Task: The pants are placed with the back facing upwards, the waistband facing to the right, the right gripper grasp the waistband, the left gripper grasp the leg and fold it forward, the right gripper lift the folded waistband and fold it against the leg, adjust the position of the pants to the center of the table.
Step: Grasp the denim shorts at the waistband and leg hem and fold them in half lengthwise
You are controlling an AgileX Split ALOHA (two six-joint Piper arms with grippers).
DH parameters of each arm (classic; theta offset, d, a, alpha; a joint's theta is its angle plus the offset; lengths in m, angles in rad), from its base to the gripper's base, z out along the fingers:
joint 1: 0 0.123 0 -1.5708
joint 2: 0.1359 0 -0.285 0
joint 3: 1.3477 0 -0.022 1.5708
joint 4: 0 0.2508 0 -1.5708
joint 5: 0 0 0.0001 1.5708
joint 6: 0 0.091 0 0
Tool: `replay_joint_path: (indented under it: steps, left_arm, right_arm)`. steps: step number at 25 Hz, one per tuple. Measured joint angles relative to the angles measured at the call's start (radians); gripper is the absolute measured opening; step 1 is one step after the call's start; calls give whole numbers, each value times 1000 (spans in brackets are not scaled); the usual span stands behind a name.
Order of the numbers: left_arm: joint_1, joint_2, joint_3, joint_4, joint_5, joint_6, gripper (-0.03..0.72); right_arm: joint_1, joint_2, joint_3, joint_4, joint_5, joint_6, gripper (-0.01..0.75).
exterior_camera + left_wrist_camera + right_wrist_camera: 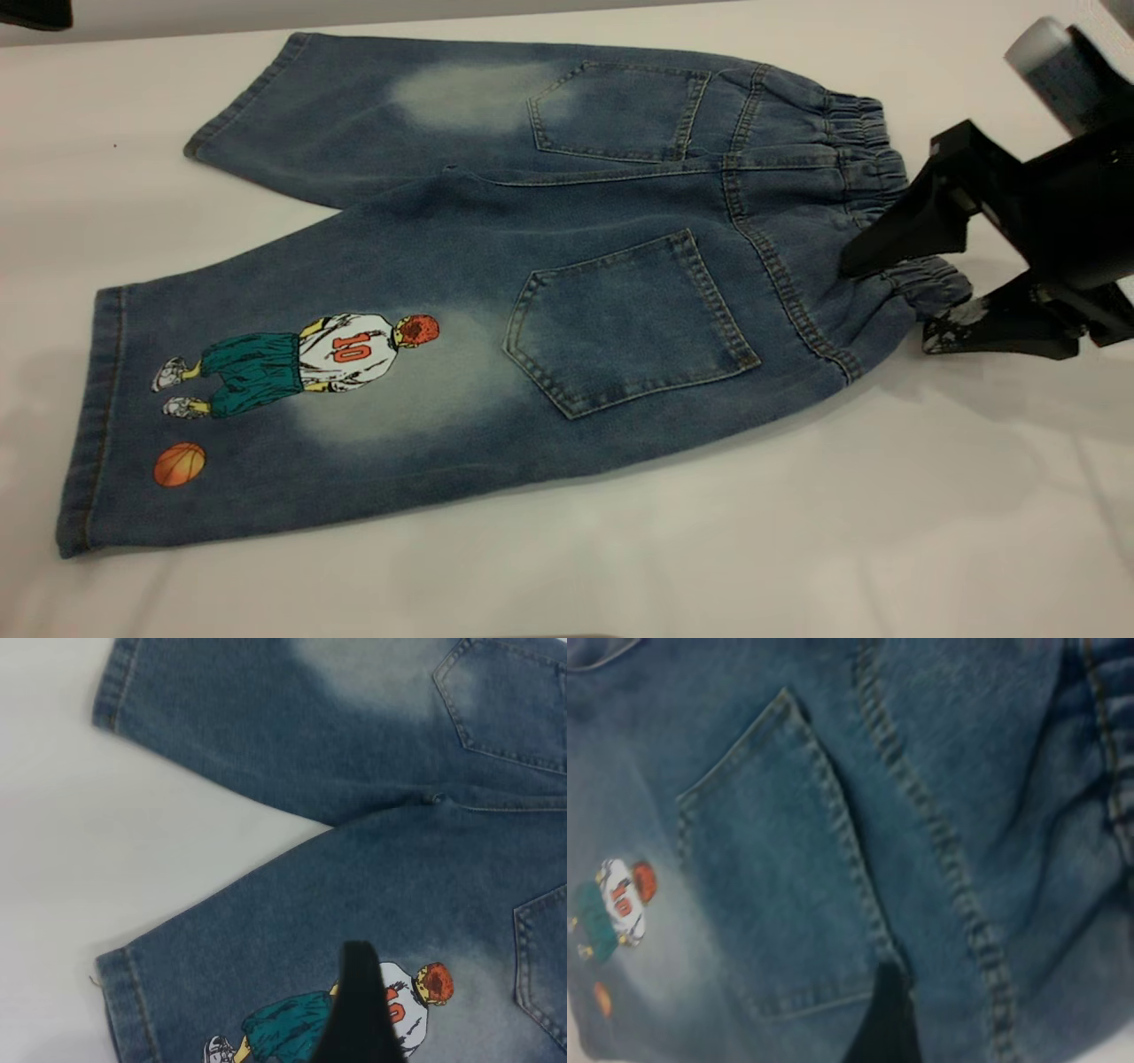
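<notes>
My right gripper's upper finger reaches past the waistband onto the puckered denim, so I will draw it back and close on the waistband's near end [939,283].
The pants [532,266] lie flat on the table [797,532], back up, both patch pockets showing. The gathered waistband [864,133] points right. The leg [292,399] with the number 10 player and orange basketball lies nearest the front. My right gripper [890,303] is open at the waistband's near end, one finger above the denim and the scuffed one beside it on the table. In the right wrist view, denim [788,859] fills the picture. My left gripper [359,1001] hangs over the player print [416,992]; its fingertip shows at the exterior view's top left corner.
The plain leg [354,106] reaches toward the table's far edge. A dark object [35,13] sits at the back left corner. The right arm's black body and pale cylinder [1041,44] fill the back right. Bare tabletop lies in front of and left of the pants.
</notes>
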Motion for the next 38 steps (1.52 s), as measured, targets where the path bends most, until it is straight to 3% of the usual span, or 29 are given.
replay_joint_path:
  steps: [5, 8, 11, 16, 18, 32, 35, 38]
  left_arm:
    - [0, 0, 0, 0, 0, 0, 516]
    - [0, 0, 0, 0, 0, 0, 516]
    - [0, 0, 0, 0, 0, 0, 516]
    - [0, 0, 0, 0, 0, 0, 516]
    - [0, 0, 0, 0, 2, 0, 516]
    - [0, 312, 0, 2, 105, 1, 516]
    - [0, 337, 0, 33, 140, -6, 516]
    - [0, 348, 0, 57, 149, -21, 516]
  right_arm:
    - [0, 30, -39, 7, -6, -8, 557]
    - [0, 30, -58, 6, -19, -9, 504]
    - [0, 30, -62, 6, -24, -11, 393]
    - [0, 30, -62, -29, -19, -18, 83]
    - [0, 30, -62, -39, -19, -18, 43]
    - [0, 30, -67, -70, -22, -26, 55]
    - [0, 30, -67, -72, -21, -26, 134]
    - [0, 30, -68, -72, -21, -26, 277]
